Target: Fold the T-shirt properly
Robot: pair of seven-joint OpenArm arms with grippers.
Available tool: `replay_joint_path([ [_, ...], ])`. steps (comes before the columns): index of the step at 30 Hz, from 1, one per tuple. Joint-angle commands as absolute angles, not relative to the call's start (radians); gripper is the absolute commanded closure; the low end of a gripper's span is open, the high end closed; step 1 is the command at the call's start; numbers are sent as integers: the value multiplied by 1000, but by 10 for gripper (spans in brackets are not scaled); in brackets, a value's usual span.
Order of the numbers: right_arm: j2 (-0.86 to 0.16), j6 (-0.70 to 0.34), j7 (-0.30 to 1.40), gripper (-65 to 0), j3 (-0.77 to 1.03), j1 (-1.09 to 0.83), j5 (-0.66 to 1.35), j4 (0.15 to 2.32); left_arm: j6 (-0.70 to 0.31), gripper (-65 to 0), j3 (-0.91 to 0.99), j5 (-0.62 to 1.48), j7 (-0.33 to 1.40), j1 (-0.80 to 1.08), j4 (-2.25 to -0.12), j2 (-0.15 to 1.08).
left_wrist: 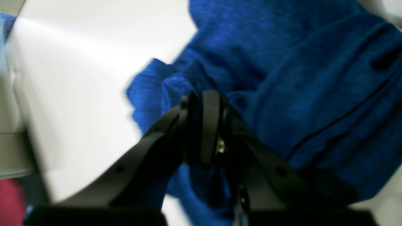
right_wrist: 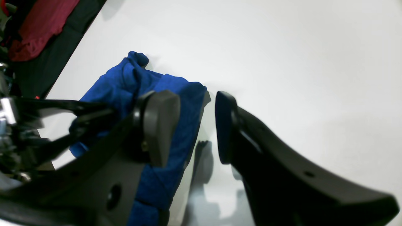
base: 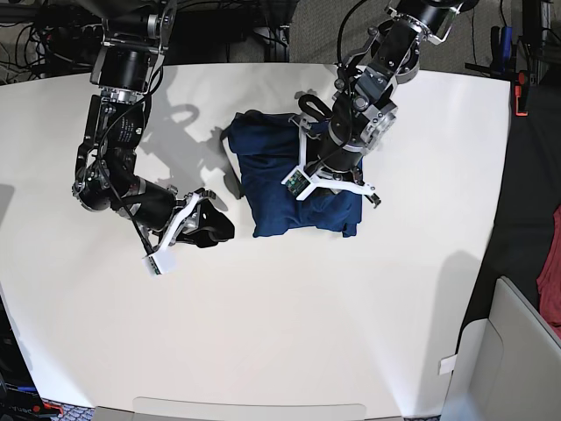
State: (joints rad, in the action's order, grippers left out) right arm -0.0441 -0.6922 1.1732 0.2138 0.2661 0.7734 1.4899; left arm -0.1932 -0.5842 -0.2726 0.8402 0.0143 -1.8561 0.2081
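My right gripper takes hold next of the far end [base: 282, 213] [right_wrist: 185, 101] of the dark blue T-shirt, across the bundle from my left gripper.
The dark blue T-shirt [base: 294, 189] lies in a compact folded bundle at the middle of the white table [base: 280, 333]. My left gripper [left_wrist: 201, 100] is shut on a bunched fold at the T-shirt's [left_wrist: 298, 88] edge. In the base view this gripper [base: 308, 120] is over the bundle's right side. My right gripper [right_wrist: 191, 128] is open and empty, well above the table, with the T-shirt's [right_wrist: 176, 100] edge just behind one finger [right_wrist: 160, 125]. In the base view it [base: 223, 230] sits just left of the bundle.
A red cloth [base: 552, 263] hangs off the table at the right, and also shows in the right wrist view [right_wrist: 40, 22]. A grey box [base: 508, 351] stands at the lower right corner. Cables and gear lie beyond the table's far edge.
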Motion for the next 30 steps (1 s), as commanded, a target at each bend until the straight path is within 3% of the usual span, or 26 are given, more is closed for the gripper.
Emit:
replay_joint_path([
  [1,-47,-698,1147,-239,216,294,799,1508,-180,-33,-578,-308,831,4,-1894,209],
  [20,-41,-698,1147,-239,214,294,799,1508,-179,-32,-294,-341,834,272,-2086,199],
  [30,-39,-698,1147,-239,174,315,794,1508,-179,-33,-213,-341,834,366,-2086,47],
])
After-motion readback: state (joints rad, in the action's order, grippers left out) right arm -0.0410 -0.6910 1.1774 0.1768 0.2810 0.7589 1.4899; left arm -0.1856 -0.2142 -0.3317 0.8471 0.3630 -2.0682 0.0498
